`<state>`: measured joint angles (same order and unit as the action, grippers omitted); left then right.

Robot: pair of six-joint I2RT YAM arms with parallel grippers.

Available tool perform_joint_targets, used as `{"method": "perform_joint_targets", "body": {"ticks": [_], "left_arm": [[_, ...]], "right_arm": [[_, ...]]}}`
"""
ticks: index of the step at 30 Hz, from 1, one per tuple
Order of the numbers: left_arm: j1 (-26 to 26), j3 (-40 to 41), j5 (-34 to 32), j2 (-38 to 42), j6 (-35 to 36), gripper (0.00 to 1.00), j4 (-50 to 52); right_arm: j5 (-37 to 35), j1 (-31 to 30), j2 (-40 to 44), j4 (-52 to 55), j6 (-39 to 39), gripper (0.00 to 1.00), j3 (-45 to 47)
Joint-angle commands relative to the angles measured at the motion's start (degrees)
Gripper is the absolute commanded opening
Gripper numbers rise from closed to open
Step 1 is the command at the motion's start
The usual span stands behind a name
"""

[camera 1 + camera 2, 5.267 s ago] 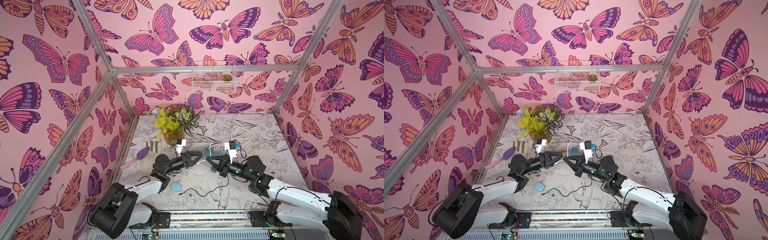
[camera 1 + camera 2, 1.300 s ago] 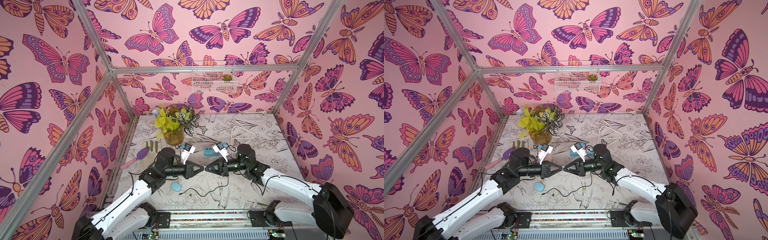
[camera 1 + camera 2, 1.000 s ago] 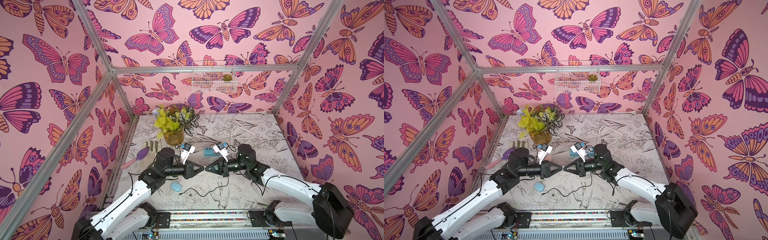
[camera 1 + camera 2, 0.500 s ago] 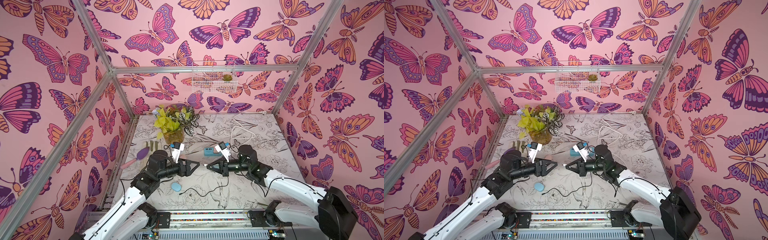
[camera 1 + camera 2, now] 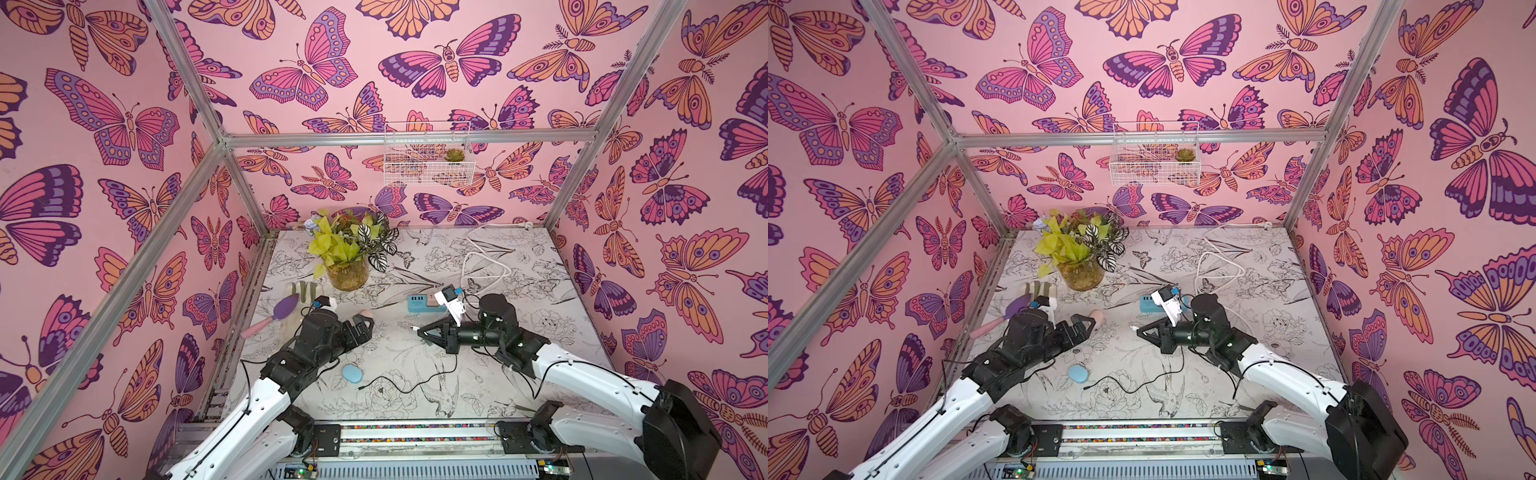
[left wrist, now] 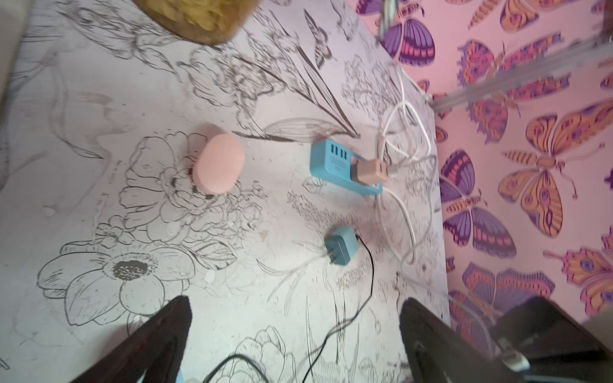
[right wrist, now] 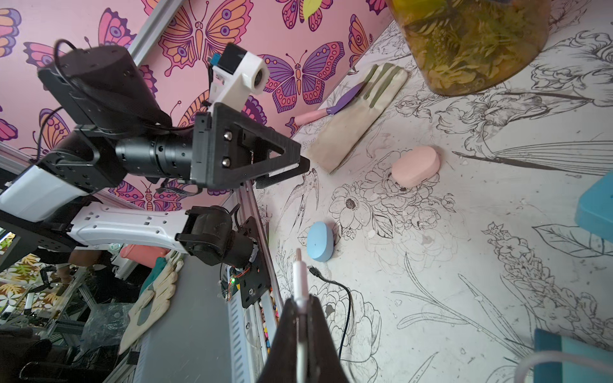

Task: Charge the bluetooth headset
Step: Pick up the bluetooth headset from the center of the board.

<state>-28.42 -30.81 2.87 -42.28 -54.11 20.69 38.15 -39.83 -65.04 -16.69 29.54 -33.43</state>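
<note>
The pink case near the plant jar is next for my left gripper, which should go there and grip the pink case's sides [image 5: 366, 313] [image 6: 219, 164].
Two oval headset cases lie on the table. The pink case [image 5: 368, 314] [image 6: 219, 163] [image 7: 415, 166] rests just beyond my left gripper's tips. The light-blue case [image 5: 352, 372] [image 7: 320, 241] lies nearer the front. My left gripper [image 5: 365, 328] [image 6: 295, 300] hovers open, with only bare table between its fingers. To the right, my right gripper [image 5: 419, 331] [image 7: 300, 300] is shut on the white charging cable's plug [image 7: 300, 278], which sticks out past its tips and points toward the left arm. A blue power strip [image 5: 417, 303] [image 6: 331, 165] sits behind it.
A loose black cable [image 5: 399, 384] runs across the front; its blue adapter [image 6: 340, 245] lies unplugged. A tan adapter [image 6: 370, 172] sits in the strip, with white cord loops [image 5: 484, 262] behind. A plant jar [image 5: 347, 272], glove [image 5: 305, 291] and purple trowel [image 5: 282, 309] stand at back left.
My left gripper has opened wide and drawn back to the left, away from the right gripper. The pink case now lies free on the table. The right gripper still holds the white plug.
</note>
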Motion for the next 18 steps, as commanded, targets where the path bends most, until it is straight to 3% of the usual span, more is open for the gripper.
{"method": "perform_joint_targets", "body": {"ticks": [1, 4, 6, 7, 11, 18], "left_arm": [[0.74, 2.33, -5.6, 1.19, -7.89, 1.0, -1.28], [0.74, -0.32, -7.57, -2.35, -11.56, 0.96, 4.0], [0.74, -2.94, -7.25, -6.03, -13.21, 0.77, 6.8], [0.74, -4.34, -6.71, -8.15, -14.24, 0.77, 7.55], [0.65, -8.81, -6.38, -16.58, -20.72, 0.88, 9.87], [0.3, -16.7, -8.65, -28.46, -27.19, 0.91, 12.74]], "right_arm": [[-0.84, 0.12, 1.18, -0.88, -0.33, 0.0, 0.83], [-2.85, 0.16, 1.49, -1.15, -0.15, 0.0, 1.3], [-3.26, 0.09, 1.34, -1.14, -0.07, 0.0, 1.38], [-3.17, 0.11, 1.11, -1.31, -0.02, 0.0, 1.37], [-3.0, 0.13, 0.54, -2.69, 1.04, 0.0, 1.7], [-2.9, 0.1, 1.34, -4.4, 2.32, 0.0, 2.71]]}}
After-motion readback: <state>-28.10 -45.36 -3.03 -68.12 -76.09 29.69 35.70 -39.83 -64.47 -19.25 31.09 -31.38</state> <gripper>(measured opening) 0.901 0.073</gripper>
